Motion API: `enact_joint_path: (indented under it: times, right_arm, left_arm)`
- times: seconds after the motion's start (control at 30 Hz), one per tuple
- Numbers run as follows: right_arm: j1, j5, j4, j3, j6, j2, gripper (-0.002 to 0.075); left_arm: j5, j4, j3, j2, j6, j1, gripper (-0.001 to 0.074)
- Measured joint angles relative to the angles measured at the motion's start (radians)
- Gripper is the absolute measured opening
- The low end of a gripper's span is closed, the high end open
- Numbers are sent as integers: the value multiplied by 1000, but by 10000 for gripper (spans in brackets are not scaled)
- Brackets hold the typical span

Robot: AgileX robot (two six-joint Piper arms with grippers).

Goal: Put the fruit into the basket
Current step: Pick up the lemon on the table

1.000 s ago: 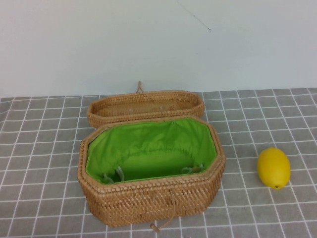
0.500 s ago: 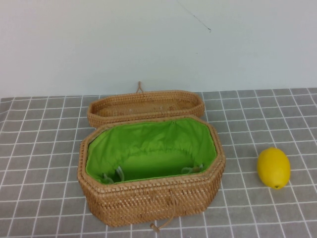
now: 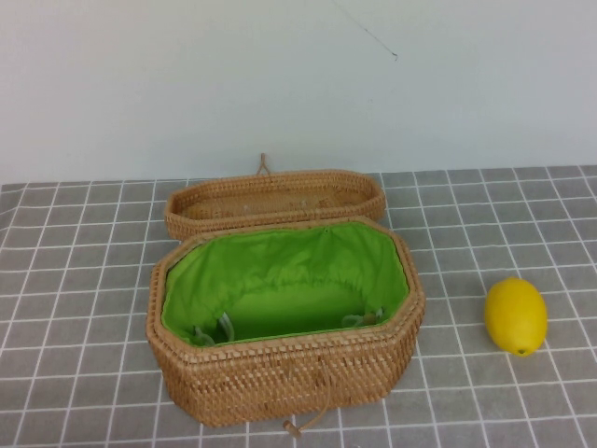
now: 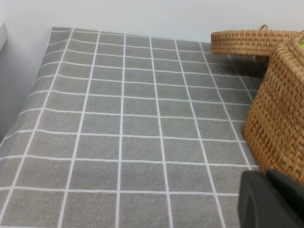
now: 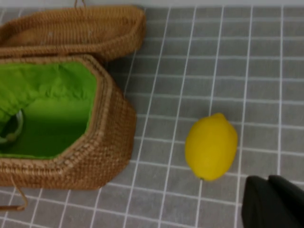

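The yellow lemon is beside the basket. My right gripper goes to it next and closes across the lemon's middle (image 3: 516,310) (image 5: 212,145).
The yellow lemon (image 3: 515,315) lies on the grey checked cloth to the right of the basket; it also shows in the right wrist view (image 5: 211,146). The open tan woven basket (image 3: 280,378) with green lining stands at the middle front and is empty of fruit. My right gripper (image 5: 268,179) is shut and empty, well away from the lemon. My left gripper (image 4: 266,175) is shut and empty, away from the basket (image 4: 280,128). Neither gripper shows in the high view.
The shallow woven lid (image 3: 275,201) lies behind the basket, touching its back rim. A cord toggle (image 3: 294,428) hangs at the basket's front. A pale wall rises behind the table. The cloth's left edge (image 4: 33,90) shows in the left wrist view.
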Motion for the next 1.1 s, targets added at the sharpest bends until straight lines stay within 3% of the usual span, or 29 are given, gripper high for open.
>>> enact_joint_path:
  times: [0.27,0.53,0.73,0.8,0.87,1.03,1.1]
  right_arm:
    - [21,137,-91,-125,159,179,1]
    - [273,143,-335,-181,382,321,1]
    - [353,143,-350,-276,433,446,13]
    - [353,143,-350,-289,448,483,68]
    - [353,144,-353,-292,479,521,170]
    - [353,139,-345,-292,535,627,568]
    - [353,119,-342,-292,544,667,640]
  left_arm:
    - [2,0,0,0,0,0,1]
    - [2,0,0,0,0,0,1]
    - [2,0,0,0,0,0,1]
    - [2,0,0,0,0,0,1]
    - [2,0,0,0,0,0,1]
    - [0,0,0,0,0,0,1]
    - [0,0,0,0,0,0,1]
